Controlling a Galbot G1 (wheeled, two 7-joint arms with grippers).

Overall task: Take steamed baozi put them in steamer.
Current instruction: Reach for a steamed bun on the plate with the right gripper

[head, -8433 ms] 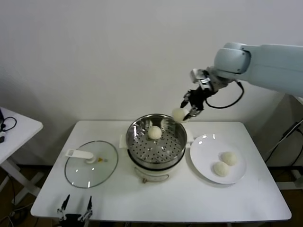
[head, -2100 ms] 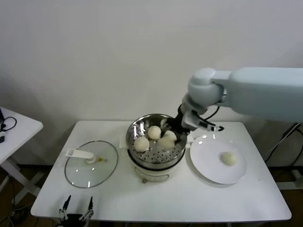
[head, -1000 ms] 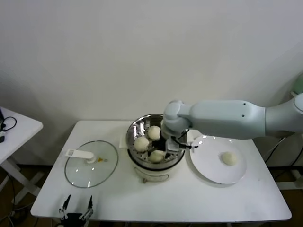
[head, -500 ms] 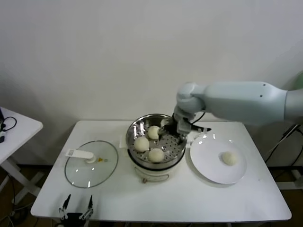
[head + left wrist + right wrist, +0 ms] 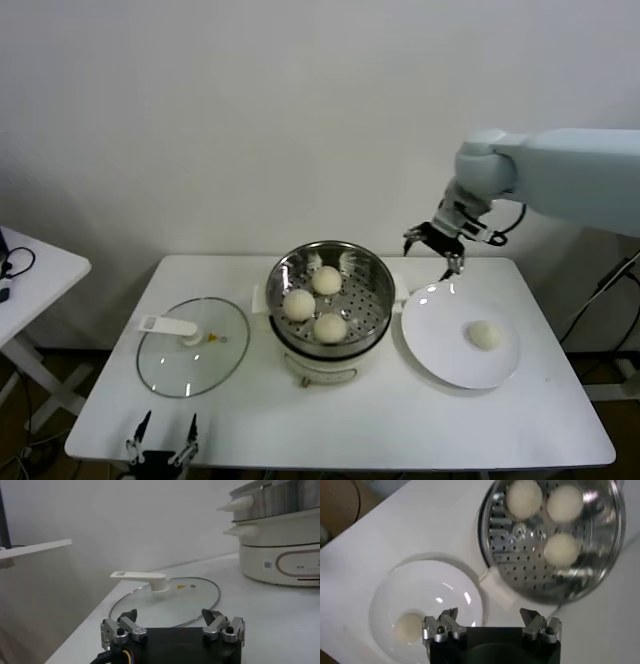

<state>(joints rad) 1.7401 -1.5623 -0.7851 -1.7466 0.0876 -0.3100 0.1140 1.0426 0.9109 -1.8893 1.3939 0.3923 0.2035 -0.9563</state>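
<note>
I will lower my right gripper to the white plate next and close it on the sides of the last baozi (image 5: 486, 335) (image 5: 408, 628).
The steamer (image 5: 362, 304) stands at mid-table on its cream base, with three steamed baozi on its perforated tray: one at the back (image 5: 326, 280), one on the left (image 5: 298, 304), one at the front (image 5: 330, 327). A last baozi (image 5: 485, 335) lies on the white plate (image 5: 440, 330). My right gripper (image 5: 428, 252) hangs open and empty in the air, above the gap between steamer and plate. In the right wrist view the open gripper (image 5: 492, 619) looks down on the plate (image 5: 430, 585), its baozi (image 5: 407, 627) and the steamer (image 5: 520, 550).
A glass lid (image 5: 195, 355) with a white handle lies on the table left of the steamer. My left gripper (image 5: 160, 440) rests open at the table's front-left edge, facing the lid (image 5: 190, 597) and the steamer's base (image 5: 280, 560). A small side table (image 5: 30, 275) stands far left.
My right gripper has lifted out of the steamer and swung right, empty. The third baozi stays on the tray's front.
</note>
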